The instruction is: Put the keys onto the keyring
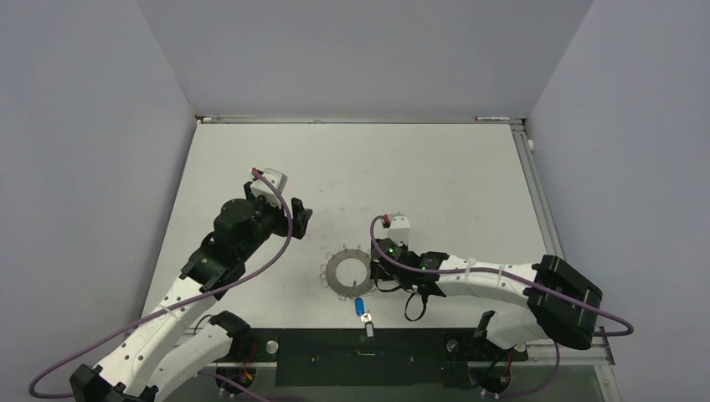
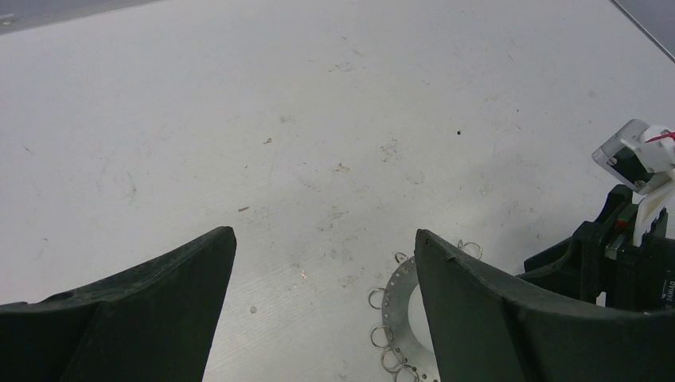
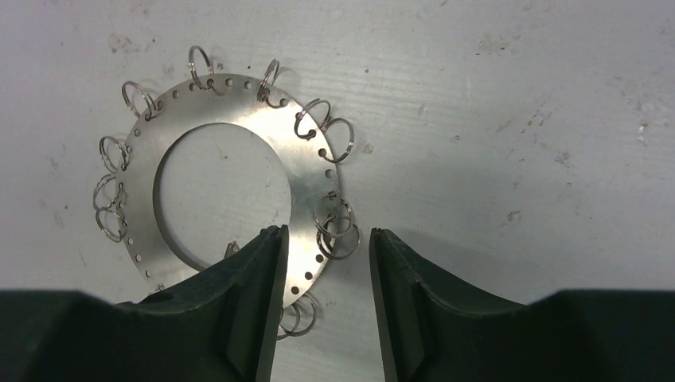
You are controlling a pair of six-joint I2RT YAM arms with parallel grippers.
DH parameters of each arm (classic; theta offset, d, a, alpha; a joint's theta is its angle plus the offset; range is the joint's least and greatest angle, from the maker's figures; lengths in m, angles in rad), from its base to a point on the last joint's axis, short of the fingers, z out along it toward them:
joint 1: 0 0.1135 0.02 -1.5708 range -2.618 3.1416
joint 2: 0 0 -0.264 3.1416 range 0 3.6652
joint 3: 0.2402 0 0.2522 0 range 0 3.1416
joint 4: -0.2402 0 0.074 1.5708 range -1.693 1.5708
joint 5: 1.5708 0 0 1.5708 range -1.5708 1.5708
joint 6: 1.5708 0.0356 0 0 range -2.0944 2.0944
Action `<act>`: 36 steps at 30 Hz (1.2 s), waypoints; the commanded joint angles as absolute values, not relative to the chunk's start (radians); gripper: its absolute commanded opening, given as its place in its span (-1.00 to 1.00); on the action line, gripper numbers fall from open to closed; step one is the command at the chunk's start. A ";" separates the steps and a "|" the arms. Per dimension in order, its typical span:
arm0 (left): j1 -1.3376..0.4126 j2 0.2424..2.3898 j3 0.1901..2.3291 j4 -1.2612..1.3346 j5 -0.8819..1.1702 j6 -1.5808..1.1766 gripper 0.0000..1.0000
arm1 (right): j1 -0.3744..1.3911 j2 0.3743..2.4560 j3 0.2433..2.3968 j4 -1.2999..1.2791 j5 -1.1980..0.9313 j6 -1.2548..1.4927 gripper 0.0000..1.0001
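Observation:
My right gripper's finger is over the band of the keyring, which lies flat, so next I back away and pick up the keyring by a wire loop [image 3: 344, 240].
The keyring [image 1: 346, 270], a flat grey metal ring rimmed with thin wire loops, lies flat on the table near the front. Its small blue tag [image 1: 359, 306] points toward the near edge. The tiny key [image 1: 367, 325], silver with a black head, lies just beyond the tag. My right gripper [image 1: 374, 269] is open at the ring's right side. In the right wrist view its fingers [image 3: 263, 270] straddle the ring's band [image 3: 310, 183], empty. My left gripper [image 1: 302, 218] is open and empty, up and left of the ring. The left wrist view shows part of the ring [image 2: 398, 298].
The white table [image 1: 419, 176] has grey walls on three sides and a metal rail [image 1: 536, 193] along its right edge. A black base plate [image 1: 360, 352] runs along the near edge between the arm bases. The right arm's wrist [image 2: 629, 255] shows at the right of the left wrist view.

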State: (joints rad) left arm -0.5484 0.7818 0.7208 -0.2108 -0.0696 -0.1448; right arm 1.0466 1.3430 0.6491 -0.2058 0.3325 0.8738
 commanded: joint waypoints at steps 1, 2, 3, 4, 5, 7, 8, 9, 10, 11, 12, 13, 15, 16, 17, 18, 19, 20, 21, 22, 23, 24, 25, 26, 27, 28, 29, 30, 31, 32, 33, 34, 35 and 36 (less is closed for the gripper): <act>-0.552 0.770 0.759 -0.190 -0.053 -0.133 0.60 | 1.063 1.376 0.662 -0.127 0.295 0.763 -0.13; -0.552 0.771 0.759 -0.190 -0.052 -0.133 0.60 | 1.064 1.386 0.670 -0.136 0.305 0.738 -0.12; -0.553 0.772 0.759 -0.189 -0.052 -0.133 0.60 | 1.063 1.397 0.678 -0.139 0.311 0.704 -0.12; -0.554 0.774 0.759 -0.190 -0.051 -0.132 0.60 | 1.063 1.409 0.687 -0.141 0.315 0.683 -0.12; -0.554 0.775 0.759 -0.190 -0.051 -0.132 0.60 | 1.063 1.421 0.696 -0.145 0.319 0.663 -0.12; -0.555 0.776 0.759 -0.192 -0.053 -0.131 0.60 | 1.063 1.449 0.718 -0.159 0.326 0.635 -0.12; -0.555 0.775 0.758 -0.192 -0.055 -0.129 0.60 | 1.062 1.463 0.727 -0.164 0.328 0.624 -0.13; -0.555 0.775 0.758 -0.192 -0.056 -0.129 0.60 | 1.063 1.476 0.735 -0.168 0.333 0.614 -0.13; -0.555 0.776 0.758 -0.192 -0.057 -0.128 0.60 | 1.063 1.485 0.741 -0.173 0.336 0.607 -0.15; -0.555 0.776 0.757 -0.192 -0.058 -0.127 0.60 | 1.063 1.494 0.747 -0.177 0.342 0.601 -0.16; -0.557 0.776 0.756 -0.192 -0.060 -0.126 0.60 | 1.062 1.499 0.751 -0.182 0.351 0.598 -0.20; -0.557 0.777 0.756 -0.192 -0.060 -0.126 0.60 | 1.063 1.502 0.754 -0.186 0.362 0.595 -0.25; -0.557 0.779 0.756 -0.192 -0.061 -0.126 0.60 | 1.061 1.501 0.756 -0.191 0.383 0.587 -0.34; -0.557 0.779 0.758 -0.192 -0.060 -0.126 0.60 | 1.058 1.498 0.756 -0.194 0.395 0.582 -0.40; -0.557 0.780 0.756 -0.192 -0.060 -0.126 0.60 | 1.053 1.495 0.756 -0.195 0.407 0.576 -0.44; -0.557 0.780 0.757 -0.192 -0.059 -0.126 0.60 | 1.049 1.494 0.756 -0.199 0.416 0.569 -0.47; -0.557 0.781 0.756 -0.192 -0.059 -0.126 0.60 | 1.040 1.494 0.758 -0.203 0.424 0.563 -0.48; -0.557 0.781 0.756 -0.192 -0.059 -0.126 0.60 | 1.031 1.496 0.759 -0.207 0.431 0.557 -0.48; -0.557 0.781 0.757 -0.192 -0.059 -0.126 0.60 | 1.018 1.497 0.760 -0.211 0.430 0.552 -0.48; -0.557 0.781 0.756 -0.192 -0.059 -0.126 0.60 | 1.006 1.500 0.763 -0.215 0.423 0.551 -0.47; -0.557 0.781 0.756 -0.192 -0.058 -0.126 0.60 | 0.993 1.501 0.765 -0.221 0.416 0.552 -0.46; -0.557 0.781 0.756 -0.192 -0.058 -0.124 0.60 | 0.979 1.502 0.767 -0.225 0.405 0.553 -0.45; -0.557 0.781 0.756 -0.192 -0.058 -0.124 0.60 | 0.967 1.500 0.769 -0.229 0.394 0.554 -0.43; -0.557 0.781 0.756 -0.191 -0.058 -0.124 0.60 | 0.956 1.494 0.769 -0.233 0.381 0.555 -0.40; -0.557 0.781 0.755 -0.191 -0.058 -0.123 0.60 | 0.947 1.482 0.765 -0.232 0.360 0.554 -0.36; -0.558 0.781 0.755 -0.192 -0.056 -0.123 0.60 | 0.937 1.464 0.758 -0.224 0.338 0.556 -0.31; -0.558 0.780 0.755 -0.190 -0.054 -0.123 0.60 | 0.926 1.443 0.748 -0.213 0.313 0.560 -0.27; -0.560 0.782 0.753 -0.189 -0.048 -0.121 0.60 | 0.915 1.418 0.736 -0.206 0.285 0.565 -0.23; -0.561 0.782 0.751 -0.185 -0.037 -0.119 0.60 | 0.903 1.394 0.723 -0.198 0.264 0.572 -0.19; -0.565 0.783 0.745 -0.180 -0.023 -0.114 0.60 | 0.891 1.369 0.713 -0.198 0.251 0.579 -0.12; -0.571 0.786 0.741 -0.170 -0.003 -0.109 0.60 | 0.875 1.345 0.701 -0.200 0.241 0.589 -0.06; -0.580 0.790 0.736 -0.165 0.000 -0.102 0.60 | 0.862 1.323 0.692 -0.203 0.231 0.598 -0.02; -0.593 0.796 0.735 -0.161 0.000 -0.098 0.60 | 0.849 1.299 0.682 -0.208 0.220 0.610 0.02; -0.607 0.802 0.735 -0.160 0.000 -0.087 0.60 | 0.838 1.276 0.670 -0.207 0.210 0.622 0.06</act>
